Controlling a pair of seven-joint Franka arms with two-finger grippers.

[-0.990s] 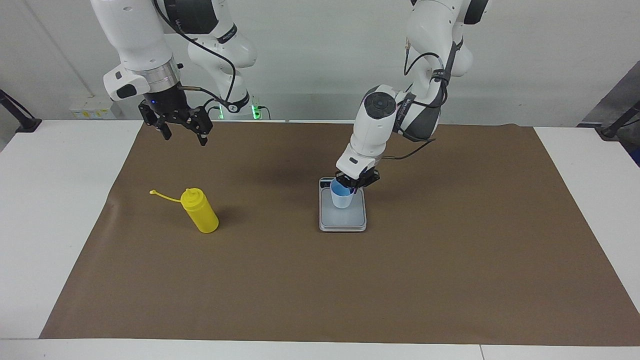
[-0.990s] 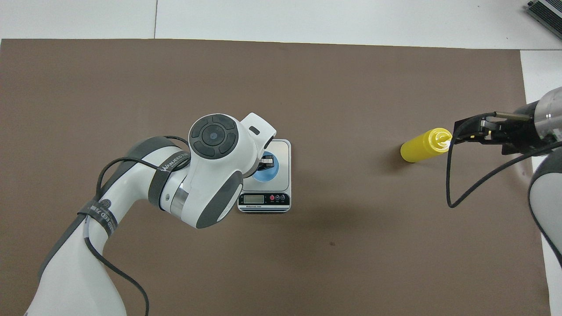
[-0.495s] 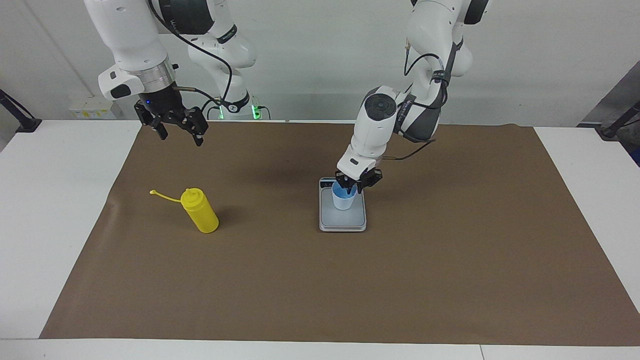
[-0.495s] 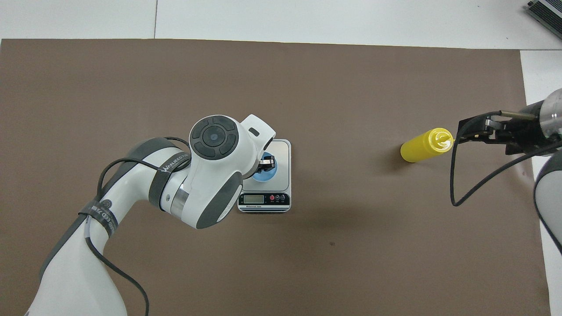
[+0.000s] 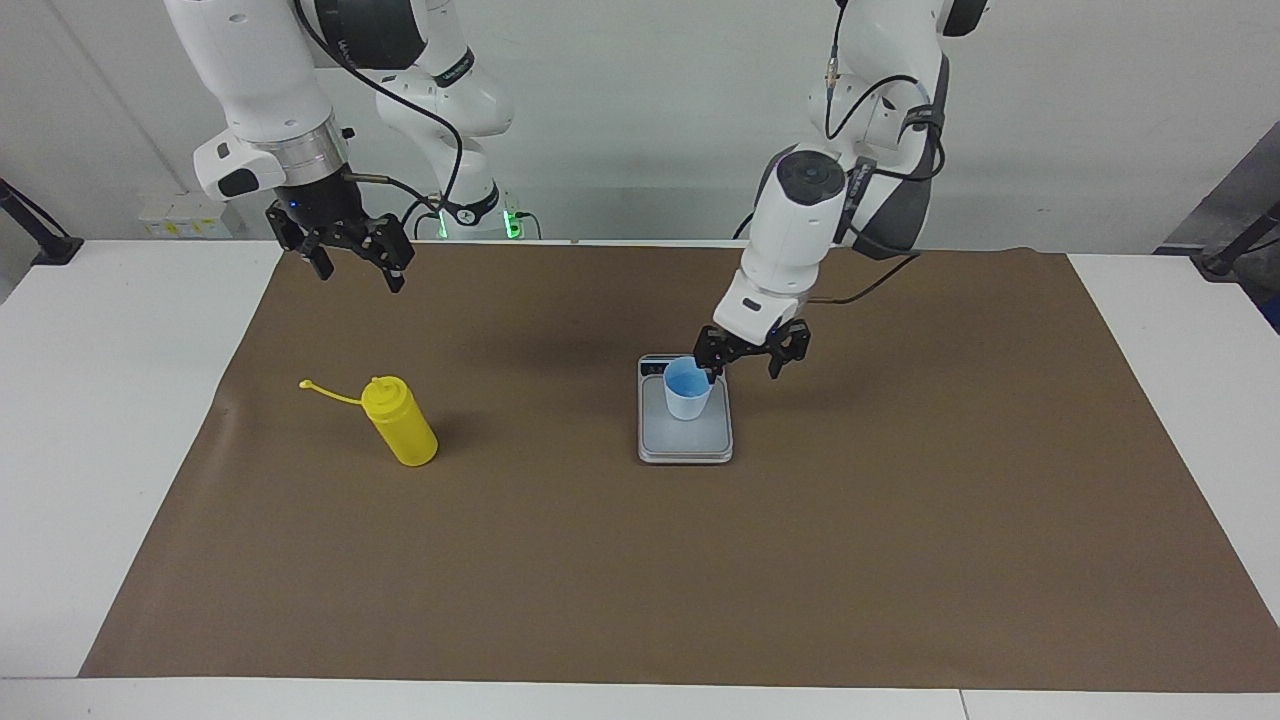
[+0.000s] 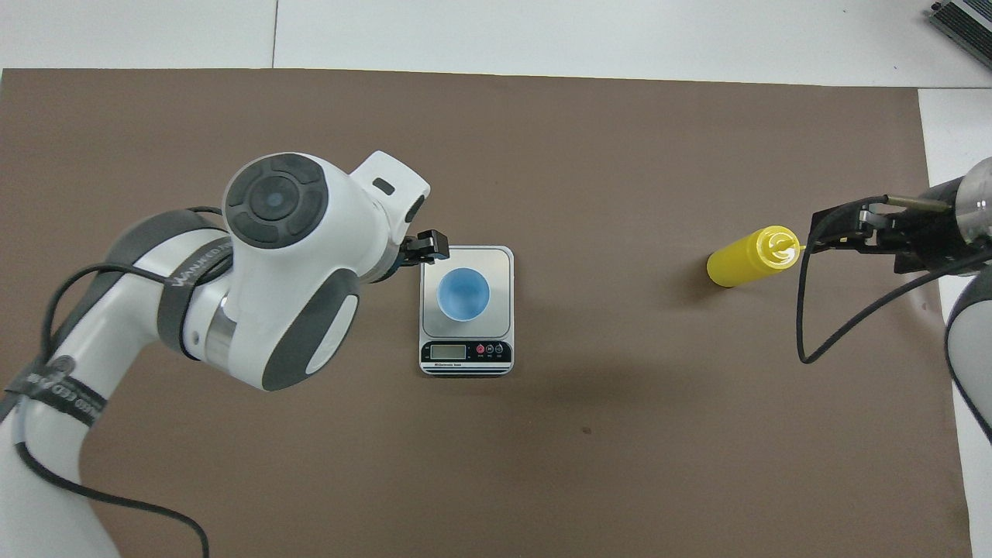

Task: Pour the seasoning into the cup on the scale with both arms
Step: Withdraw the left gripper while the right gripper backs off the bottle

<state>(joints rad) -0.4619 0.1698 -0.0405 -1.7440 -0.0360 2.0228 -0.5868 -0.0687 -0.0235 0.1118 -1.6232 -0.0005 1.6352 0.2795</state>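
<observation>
My right gripper should move to the yellow seasoning bottle next and grab the bottle's body (image 6: 745,260) under its cap.
The pale blue cup (image 5: 687,392) (image 6: 463,294) stands upright on the silver scale (image 5: 685,440) (image 6: 500,263) in the middle of the brown mat. My left gripper (image 5: 742,372) (image 6: 422,249) hangs open just beside the cup, toward the left arm's end of the scale, and holds nothing. The yellow seasoning bottle (image 5: 402,425) (image 6: 744,262) stands on the mat toward the right arm's end, its cap strap sticking out sideways. My right gripper (image 5: 360,278) (image 6: 833,232) is open and empty, raised over the mat near the bottle.
The brown mat (image 5: 640,580) covers most of the white table (image 5: 90,420). The scale's display strip (image 6: 465,352) lies at the end nearest the robots. A black cable (image 6: 802,310) loops down from the right arm near the bottle.
My left gripper has opened, let go of the cup's rim, and lifted away toward the left arm's end. The cup stays on the scale. The right gripper drew back slightly from the bottle.
</observation>
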